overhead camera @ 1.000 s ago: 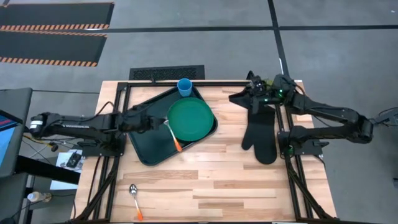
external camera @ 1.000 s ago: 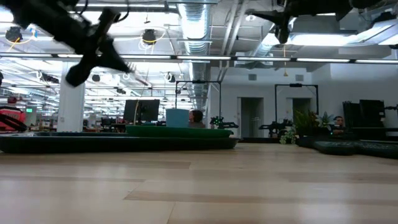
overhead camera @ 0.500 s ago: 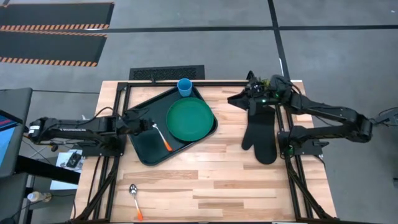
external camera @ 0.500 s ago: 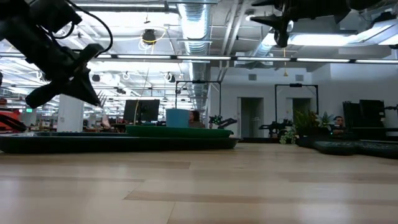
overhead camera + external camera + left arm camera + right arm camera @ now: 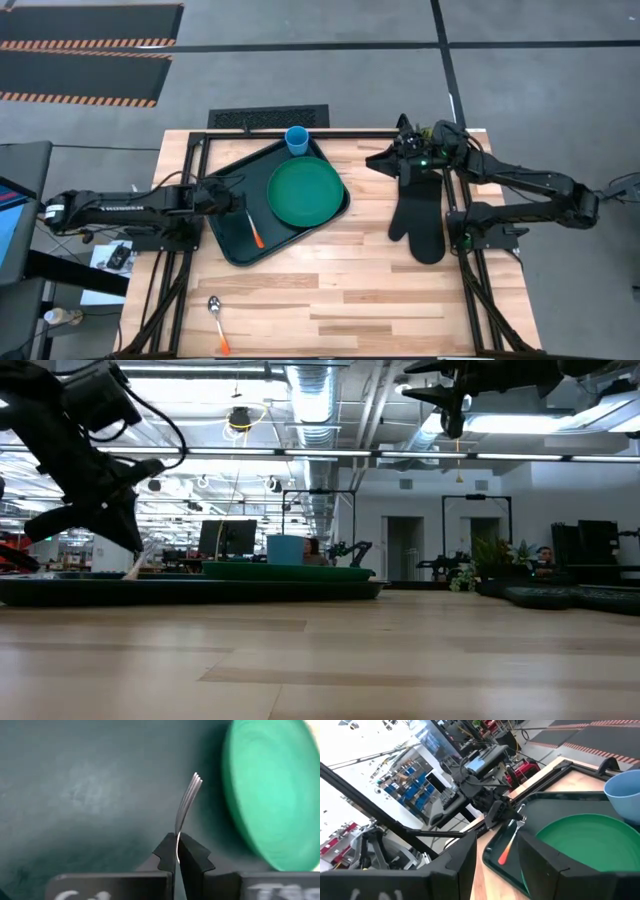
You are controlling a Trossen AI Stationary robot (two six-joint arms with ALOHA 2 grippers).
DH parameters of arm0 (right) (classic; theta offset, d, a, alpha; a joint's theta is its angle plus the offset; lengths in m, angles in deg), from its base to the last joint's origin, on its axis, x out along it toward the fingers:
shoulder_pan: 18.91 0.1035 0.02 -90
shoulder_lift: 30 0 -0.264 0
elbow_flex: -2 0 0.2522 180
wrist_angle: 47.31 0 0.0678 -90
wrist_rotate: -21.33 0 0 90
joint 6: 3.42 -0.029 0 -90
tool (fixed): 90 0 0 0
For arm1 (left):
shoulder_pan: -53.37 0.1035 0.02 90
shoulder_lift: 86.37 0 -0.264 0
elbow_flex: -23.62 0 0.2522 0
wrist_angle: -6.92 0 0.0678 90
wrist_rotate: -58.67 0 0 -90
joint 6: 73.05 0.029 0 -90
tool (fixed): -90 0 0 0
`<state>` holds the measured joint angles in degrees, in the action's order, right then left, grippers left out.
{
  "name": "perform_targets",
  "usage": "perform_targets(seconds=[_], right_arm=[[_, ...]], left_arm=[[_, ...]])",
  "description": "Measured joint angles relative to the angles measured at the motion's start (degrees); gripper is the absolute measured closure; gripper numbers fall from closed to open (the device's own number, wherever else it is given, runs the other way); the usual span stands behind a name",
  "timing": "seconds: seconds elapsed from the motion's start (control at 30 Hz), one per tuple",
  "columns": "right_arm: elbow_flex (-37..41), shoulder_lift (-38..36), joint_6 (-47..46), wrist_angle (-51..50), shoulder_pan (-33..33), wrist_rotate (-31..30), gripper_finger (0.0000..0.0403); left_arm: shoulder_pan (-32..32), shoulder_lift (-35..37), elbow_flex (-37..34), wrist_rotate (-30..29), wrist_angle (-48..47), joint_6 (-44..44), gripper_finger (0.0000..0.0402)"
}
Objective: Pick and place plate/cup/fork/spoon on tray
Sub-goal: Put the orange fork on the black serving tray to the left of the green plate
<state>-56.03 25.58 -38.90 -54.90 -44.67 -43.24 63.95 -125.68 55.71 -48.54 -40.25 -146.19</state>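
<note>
Next, I release the fork from my left gripper on the bare dark tray (image 5: 257,224) beside the green plate.
My left gripper (image 5: 240,208) is shut on the fork (image 5: 254,232) over the bare left part of the dark tray (image 5: 228,240). The fork's silver tines (image 5: 194,782) stick out past the fingers. The green plate (image 5: 305,192) lies in the tray's right half. The light-blue cup (image 5: 297,140) stands at the tray's far corner. The spoon (image 5: 216,318) lies on the table near the front left. My right gripper (image 5: 385,158) is open and empty, held high (image 5: 450,400) over the far end of the oven mitt. My left gripper pinches the fork's thin silver neck (image 5: 178,831), just behind the tines, between its two fingers. The fingers slant down from the table's left. The orange handle (image 5: 257,238) slopes down toward the tray floor; I cannot tell whether its end (image 5: 133,570) touches.
A black oven mitt (image 5: 420,215) lies on the table's right side under the right arm. Bare wood lies in front of the tray and between the tray and the mitt. The black frame rails (image 5: 190,190) run along the table's left and right edges.
My left gripper has carried the fork from beside the plate's left edge toward the table's left and gone down close over the tray floor. It has stayed shut on the fork, whose handle now hangs more steeply.
</note>
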Motion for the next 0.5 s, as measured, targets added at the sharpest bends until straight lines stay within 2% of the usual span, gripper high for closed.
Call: perform_targets(seconds=[0.27, 0.5], right_arm=[[0.0, 0.0, -0.01, -0.18, 0.0, 0.02, 0.0236], [0.0, 0.01, 0.14, -0.21, 0.0, 0.01, 0.0239]], left_arm=[[0.41, -8.25, 0.0, 0.8, 4.2, -0.57, 0.0401], [0.41, -12.5, 0.0, 0.4, 4.73, -9.21, 0.0401]])
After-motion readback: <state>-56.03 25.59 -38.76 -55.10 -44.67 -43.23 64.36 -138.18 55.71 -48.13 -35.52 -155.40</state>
